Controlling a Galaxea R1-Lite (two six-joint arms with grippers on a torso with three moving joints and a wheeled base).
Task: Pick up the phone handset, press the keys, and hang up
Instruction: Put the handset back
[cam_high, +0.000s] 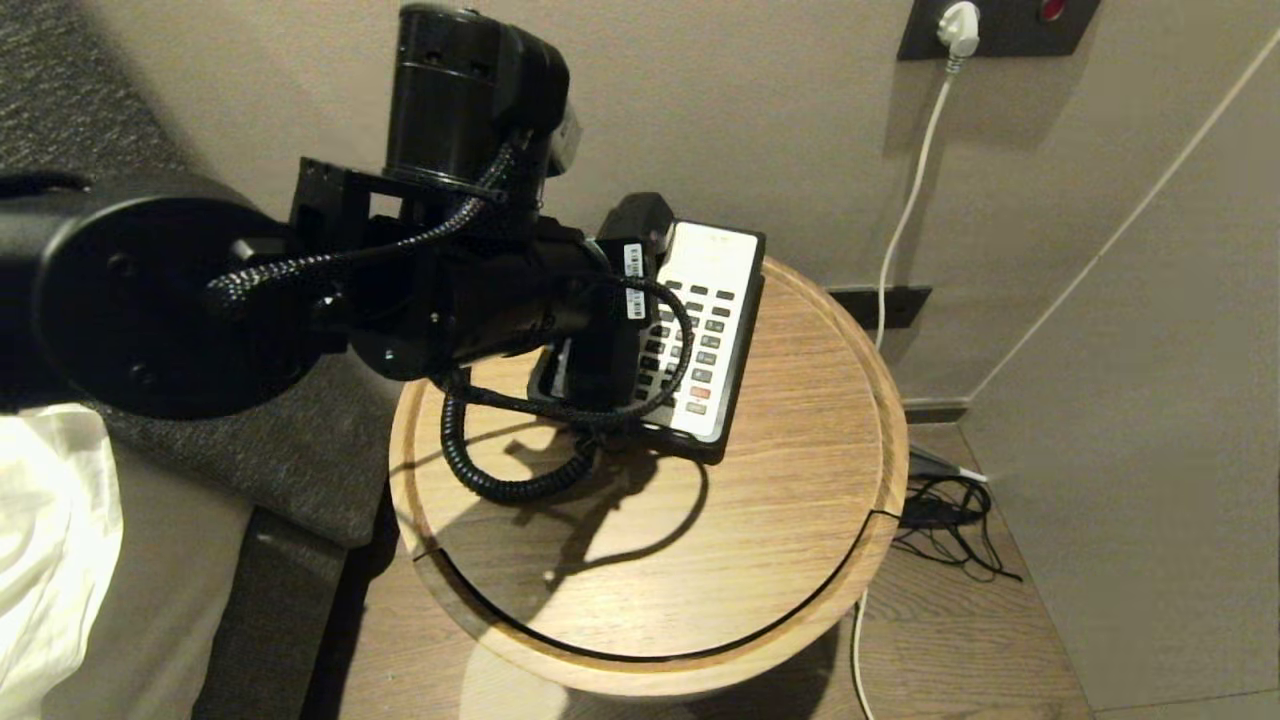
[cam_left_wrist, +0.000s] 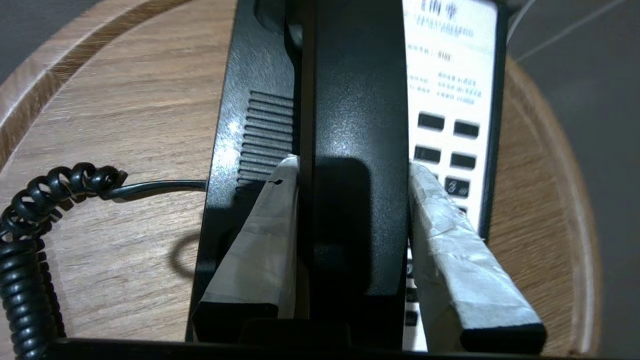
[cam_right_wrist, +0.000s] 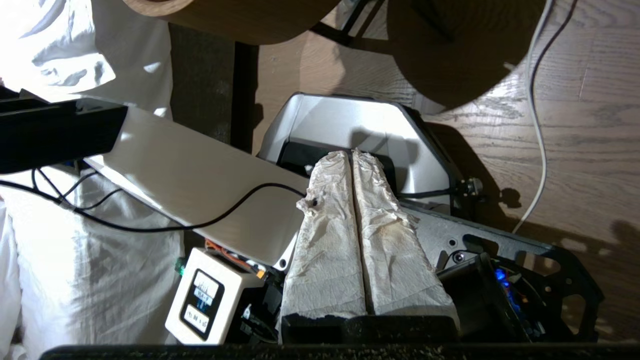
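Next, my left gripper lets go of the phone handset in the black cradle of the phone base (cam_high: 601, 314) (cam_left_wrist: 318, 174), next to the white keypad.
The phone handset (cam_left_wrist: 357, 115) is a long black receiver lying along the left part of the phone base (cam_left_wrist: 250, 125), beside the white keypad (cam_left_wrist: 452, 100). My left gripper (cam_left_wrist: 352, 167) is shut on its middle, one taped finger (cam_left_wrist: 260, 245) on each side. Whether the handset rests in the cradle or hangs just above it I cannot tell. In the head view my left arm (cam_high: 480, 300) hides most of the handset; the keypad (cam_high: 715, 320) and coiled cord (cam_high: 500, 485) show. My right gripper (cam_right_wrist: 352, 157) is shut and empty, parked low over my own base.
The phone stands at the back of a round wooden side table (cam_high: 800, 520) with a raised rim. A white cable (cam_high: 905, 210) runs down the wall and on behind the table, apart from the black cables on the floor (cam_high: 945, 515). A bed with white sheets (cam_high: 50, 540) lies to the left.
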